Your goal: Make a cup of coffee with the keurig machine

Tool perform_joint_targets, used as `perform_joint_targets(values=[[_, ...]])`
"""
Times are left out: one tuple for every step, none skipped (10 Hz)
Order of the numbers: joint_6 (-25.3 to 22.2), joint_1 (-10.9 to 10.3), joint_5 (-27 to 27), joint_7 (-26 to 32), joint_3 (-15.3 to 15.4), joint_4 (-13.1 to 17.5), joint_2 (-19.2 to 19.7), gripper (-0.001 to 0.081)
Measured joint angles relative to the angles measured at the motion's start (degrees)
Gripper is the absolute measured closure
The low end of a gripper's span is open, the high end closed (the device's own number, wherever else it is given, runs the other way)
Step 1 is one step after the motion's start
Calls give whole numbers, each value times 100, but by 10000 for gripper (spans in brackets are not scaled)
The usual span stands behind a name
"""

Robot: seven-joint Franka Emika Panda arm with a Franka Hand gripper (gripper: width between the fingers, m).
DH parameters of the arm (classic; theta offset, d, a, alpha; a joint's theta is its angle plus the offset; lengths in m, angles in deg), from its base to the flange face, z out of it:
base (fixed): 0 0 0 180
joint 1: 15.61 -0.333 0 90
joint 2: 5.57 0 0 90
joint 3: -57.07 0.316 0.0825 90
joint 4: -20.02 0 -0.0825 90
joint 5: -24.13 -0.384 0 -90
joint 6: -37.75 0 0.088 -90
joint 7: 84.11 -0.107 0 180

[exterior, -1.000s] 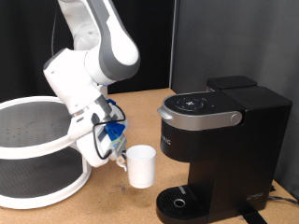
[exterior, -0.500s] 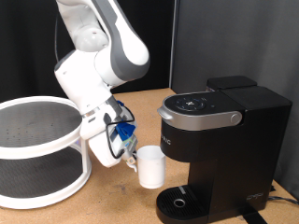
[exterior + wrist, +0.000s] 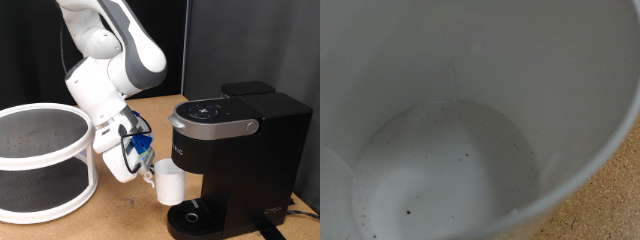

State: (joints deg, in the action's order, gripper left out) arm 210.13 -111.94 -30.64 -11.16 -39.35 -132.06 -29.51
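Next, the gripper releases the white cup on the round drip base of the black keurig machine (image 3: 186, 220), under its spout.
The white cup (image 3: 168, 184) hangs in the air at the tip of my gripper (image 3: 148, 176), which is shut on its handle side. The cup is upright, just above and to the exterior view's left of the round drip base (image 3: 192, 217) of the black keurig machine (image 3: 240, 150). The machine's grey lid with its button panel (image 3: 210, 112) is down. In the wrist view the cup's empty inside (image 3: 450, 150) fills the picture, with a few dark specks on its bottom. My fingers do not show there.
A white two-tier round rack (image 3: 40, 160) stands at the exterior view's left on the cork-brown table (image 3: 130, 215). A strip of the table shows in the wrist view (image 3: 610, 200). A black curtain hangs behind.
My gripper has carried the cup towards the exterior view's right and a little down, from near the rack to close beside the keurig's drip base.
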Motion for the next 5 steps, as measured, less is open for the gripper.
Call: perform_joint_targets(values=[[88, -145, 0, -5, -113, 45, -59, 737], [190, -301, 0, -6, -232, 95, -136, 737], [260, -447, 0, -6, -341, 151, -214, 737], [332, -568, 0, -6, -420, 194, -297, 737], [404, -659, 2, -6, -463, 228, -382, 737]])
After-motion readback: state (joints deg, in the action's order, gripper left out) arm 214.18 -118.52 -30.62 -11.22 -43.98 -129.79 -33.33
